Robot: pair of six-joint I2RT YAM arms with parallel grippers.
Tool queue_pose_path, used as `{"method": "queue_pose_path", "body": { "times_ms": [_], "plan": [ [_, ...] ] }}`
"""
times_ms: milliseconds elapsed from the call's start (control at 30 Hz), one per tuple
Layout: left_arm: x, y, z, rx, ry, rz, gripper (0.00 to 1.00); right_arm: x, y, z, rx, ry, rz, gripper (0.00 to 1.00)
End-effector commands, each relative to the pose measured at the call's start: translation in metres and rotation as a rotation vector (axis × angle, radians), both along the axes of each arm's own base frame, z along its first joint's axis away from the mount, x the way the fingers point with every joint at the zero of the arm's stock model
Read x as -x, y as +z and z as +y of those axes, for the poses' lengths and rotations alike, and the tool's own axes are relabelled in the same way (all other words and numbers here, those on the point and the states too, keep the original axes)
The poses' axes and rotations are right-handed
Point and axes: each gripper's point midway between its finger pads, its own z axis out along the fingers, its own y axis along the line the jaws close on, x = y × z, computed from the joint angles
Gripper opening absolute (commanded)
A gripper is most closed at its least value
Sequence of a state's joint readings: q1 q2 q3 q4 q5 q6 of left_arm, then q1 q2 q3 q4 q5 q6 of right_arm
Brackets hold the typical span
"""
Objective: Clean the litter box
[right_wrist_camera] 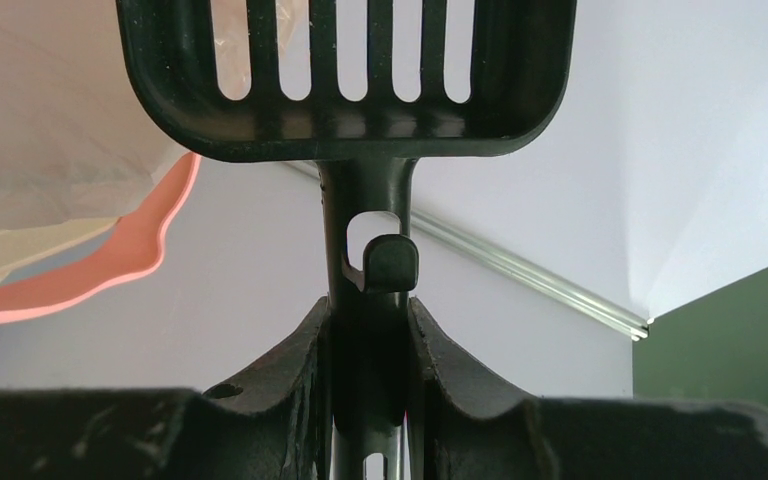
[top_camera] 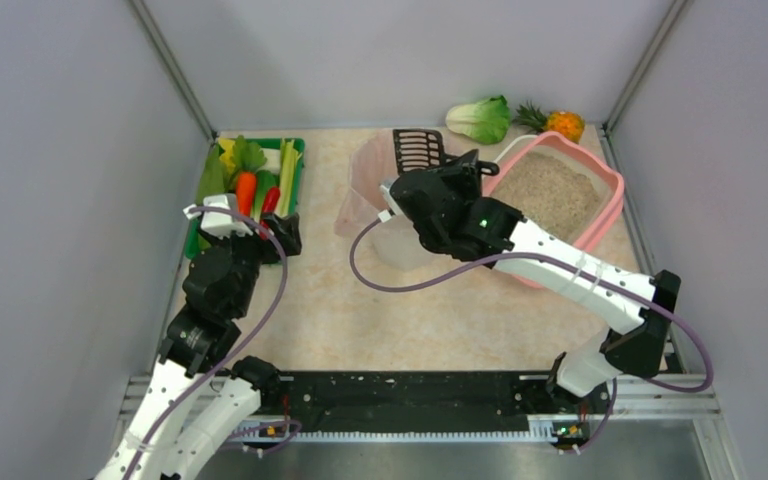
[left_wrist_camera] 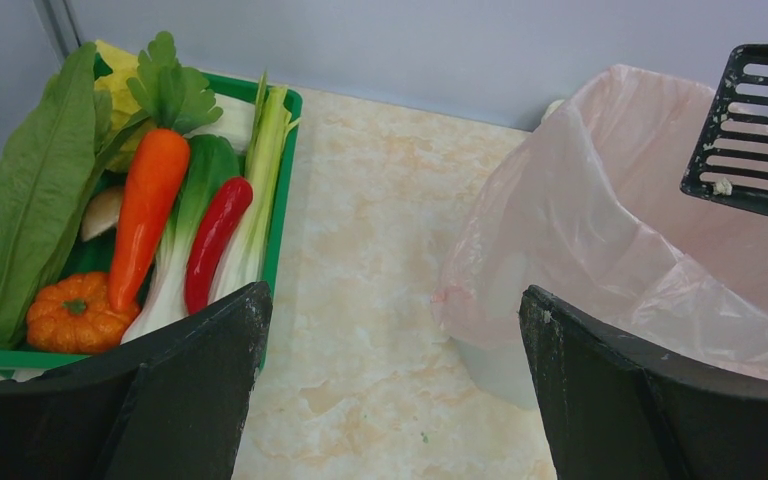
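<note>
The robot's right gripper will set the black scoop down on the beige granules in the pink litter box (top_camera: 542, 208). The scoop is tilted up over the white bin now.
The pink litter box (top_camera: 608, 205) with beige granules sits at the back right of the table; its rim shows in the right wrist view (right_wrist_camera: 110, 270). My right gripper (top_camera: 438, 190) (right_wrist_camera: 370, 310) is shut on the handle of a black slotted scoop (top_camera: 418, 148) (right_wrist_camera: 350, 70). It holds the scoop tilted up over the white bin with a pink liner (top_camera: 375, 195) (left_wrist_camera: 600, 220). The scoop head also shows in the left wrist view (left_wrist_camera: 755, 125). My left gripper (top_camera: 260, 235) (left_wrist_camera: 392, 330) is open and empty over the bare table, between the green tray and the bin.
A green vegetable tray (top_camera: 295, 165) (left_wrist_camera: 282, 215) with carrot, chilli, pumpkin and greens stands at the back left. A toy cabbage (top_camera: 480, 118) and pineapple (top_camera: 560, 123) lie by the back wall. Grey walls close in both sides.
</note>
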State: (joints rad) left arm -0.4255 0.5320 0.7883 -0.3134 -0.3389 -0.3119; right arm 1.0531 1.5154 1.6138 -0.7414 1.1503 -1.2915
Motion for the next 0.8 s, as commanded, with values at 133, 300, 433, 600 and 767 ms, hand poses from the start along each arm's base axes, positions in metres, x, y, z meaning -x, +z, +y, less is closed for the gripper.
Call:
{"method": "queue_pose_path", "body": {
  "times_ms": [133,300,433,600,767],
  "plan": [
    [0.0,0.012,0.001,0.022,0.004,-0.055,0.99,0.009,0.021,-0.011,-0.036,0.022,-0.007,0.0],
    [-0.002,0.012,0.0,0.025,0.006,-0.066,0.99,0.015,0.021,0.004,-0.032,0.08,0.011,0.0],
    [-0.003,0.012,-0.002,0.029,0.0,-0.06,0.99,0.008,0.027,0.013,-0.107,0.082,-0.058,0.0],
    [-0.001,0.012,0.002,0.021,0.015,-0.064,0.99,0.0,0.03,-0.008,-0.108,0.013,-0.095,0.0],
    [-0.002,0.013,0.002,0.015,0.011,-0.069,0.99,-0.007,0.037,-0.017,-0.102,-0.018,-0.128,0.0]
  ]
}}
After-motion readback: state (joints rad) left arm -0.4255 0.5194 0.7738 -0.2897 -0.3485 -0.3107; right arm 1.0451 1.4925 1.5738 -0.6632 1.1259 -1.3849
